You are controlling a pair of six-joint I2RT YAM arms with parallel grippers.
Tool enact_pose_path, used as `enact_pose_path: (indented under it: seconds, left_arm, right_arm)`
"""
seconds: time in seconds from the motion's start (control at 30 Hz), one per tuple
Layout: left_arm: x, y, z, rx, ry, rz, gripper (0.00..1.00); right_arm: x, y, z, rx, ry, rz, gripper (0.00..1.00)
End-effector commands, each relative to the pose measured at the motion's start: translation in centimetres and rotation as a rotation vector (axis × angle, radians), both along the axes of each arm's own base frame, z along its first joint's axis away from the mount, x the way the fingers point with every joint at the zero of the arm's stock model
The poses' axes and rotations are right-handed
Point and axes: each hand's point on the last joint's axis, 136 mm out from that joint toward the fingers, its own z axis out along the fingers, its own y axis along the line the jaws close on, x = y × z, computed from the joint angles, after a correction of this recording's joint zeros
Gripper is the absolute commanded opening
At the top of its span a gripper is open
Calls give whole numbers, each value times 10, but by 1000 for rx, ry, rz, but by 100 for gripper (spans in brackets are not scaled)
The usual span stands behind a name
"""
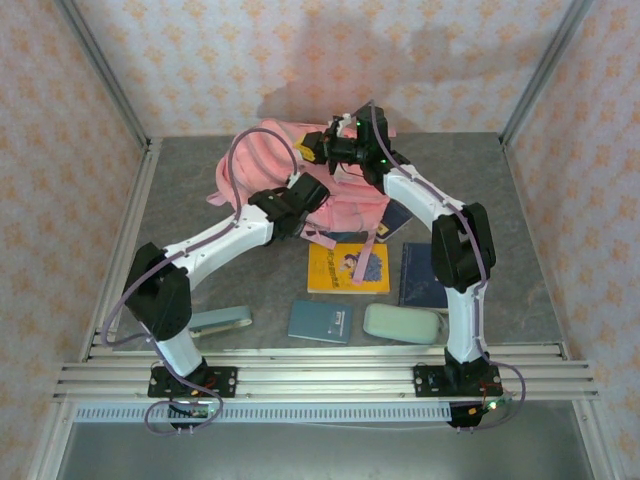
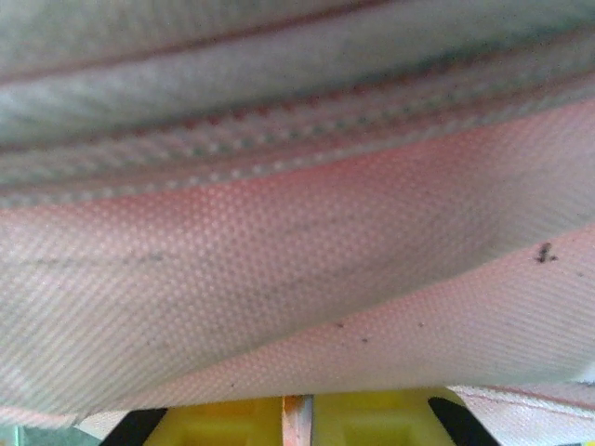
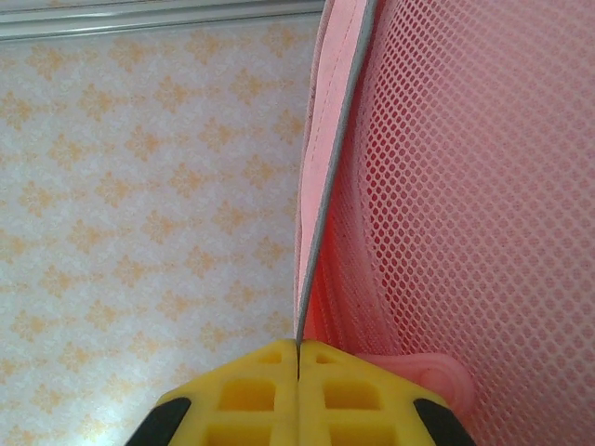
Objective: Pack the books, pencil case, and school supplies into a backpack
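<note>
The backpack's grey-edged rim beside the mesh is pinched in my right gripper, away from the backpack's near side, so I need to let go of that rim and take the backpack's near edge (image 1: 347,227).
The pink backpack (image 1: 262,155) lies at the back of the table. My left gripper (image 1: 312,202) presses against its near side, and in the left wrist view the yellow fingers (image 2: 223,423) are shut on a thin fold of the backpack's pink fabric (image 2: 297,279). My right gripper (image 1: 320,147) is at the backpack's top, shut on a grey-edged pink rim (image 3: 321,214) beside pink mesh. In front lie a yellow book (image 1: 348,268), a navy book (image 1: 422,275), a teal notebook (image 1: 320,322), the mint pencil case (image 1: 402,323) and a blue-grey stapler-like bar (image 1: 220,320).
Another navy book (image 1: 397,222) pokes out from under the backpack's right side. Patterned walls and metal posts close in the table on three sides. A metal rail (image 1: 320,375) runs along the near edge by the arm bases.
</note>
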Motion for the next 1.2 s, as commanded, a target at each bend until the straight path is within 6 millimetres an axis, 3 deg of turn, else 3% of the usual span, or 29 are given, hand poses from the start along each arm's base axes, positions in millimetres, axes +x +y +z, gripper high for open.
enact_pose_path:
  seconds: [0.0,0.3,0.43,0.47,0.57,0.6,0.7,0.9,1.03,1.17]
  left_arm:
    - [2,7,2,44,-22,20,8]
    - [-11,15,7,0,-14,24,0]
    - [-19,5,-9,-81,58,-4,0]
    - [-21,1,-14,-106,75,-7,0]
    - [-24,-6,-26,-171,103,2,0]
    - [-25,-7,-29,-190,106,8,0]
    - [-26,-10,-37,-258,119,29,0]
    - [-26,-15,-47,-388,155,69,0]
    - [-28,-23,-50,-500,186,78,0]
    - [-31,-29,-52,-554,204,80,0]
  right_arm:
    - [-36,-8,89,79,-238,61,0]
    - [-39,-26,43,-264,-308,31,0]
    - [-38,-29,27,-333,-307,15,0]
    - [-39,-27,22,-354,-304,14,5]
    - [-39,-34,11,-452,-304,-34,36]
    - [-39,-39,11,-475,-305,-56,42]
    - [-37,-58,14,-525,-282,-171,48]
    - [-51,-115,3,-610,-149,-449,45]
    - [-77,-137,-46,-587,28,-535,41]
    - [-98,-134,-96,-462,168,-542,49]
